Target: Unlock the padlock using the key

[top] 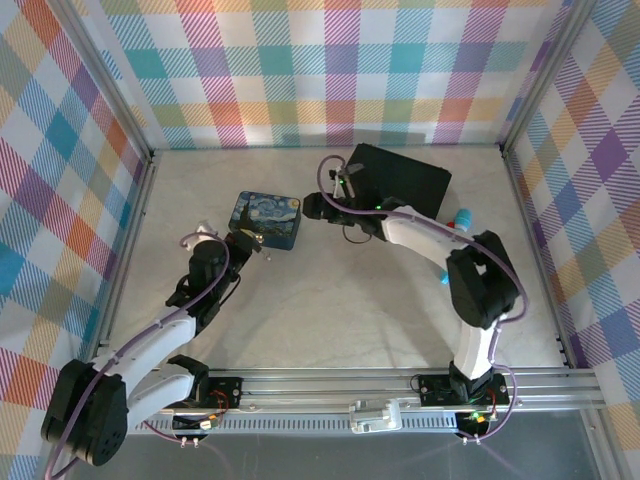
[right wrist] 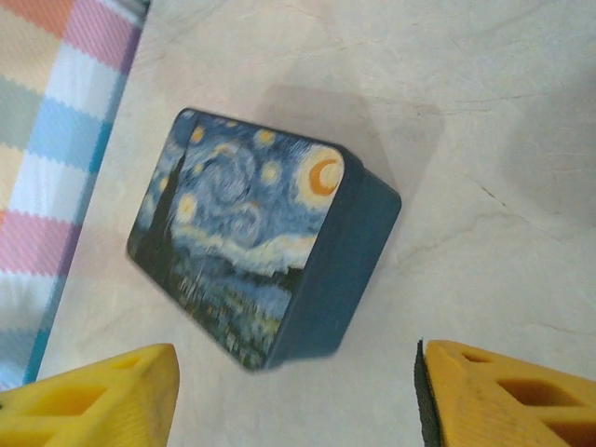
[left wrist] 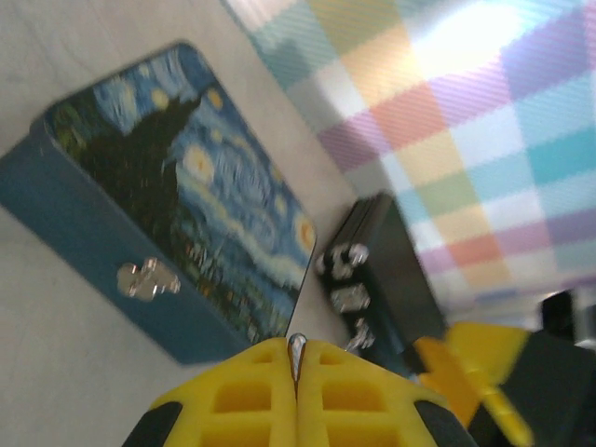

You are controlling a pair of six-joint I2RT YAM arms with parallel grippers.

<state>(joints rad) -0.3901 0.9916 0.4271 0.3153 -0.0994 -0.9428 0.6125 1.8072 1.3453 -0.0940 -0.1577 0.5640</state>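
The bare tabletop [top: 336,288] is well in front of the tin and black case. My left gripper will let go of the key there.
The blue starry-night tin [top: 268,220] lies mid-table. A tiny silvery latch [left wrist: 147,278] sits on its dark blue side wall, blurred. My left gripper [top: 245,244] is at the tin's near-left corner, and its yellow fingers [left wrist: 251,391] are shut. A thin sliver of grey metal, the key [left wrist: 297,353], is pinched edge-on between them, a short way from the latch. My right gripper [top: 313,207] hovers just right of the tin [right wrist: 251,242], open wide [right wrist: 293,400] with nothing between the fingers. The latch's side is hidden in the right wrist view.
A black case [top: 400,178] with silver clasps [left wrist: 342,279] lies behind and right of the tin. Plaid walls close the table on three sides. A small blue-capped object [top: 462,216] sits by the right arm. Bare tabletop stretches in front of the tin.
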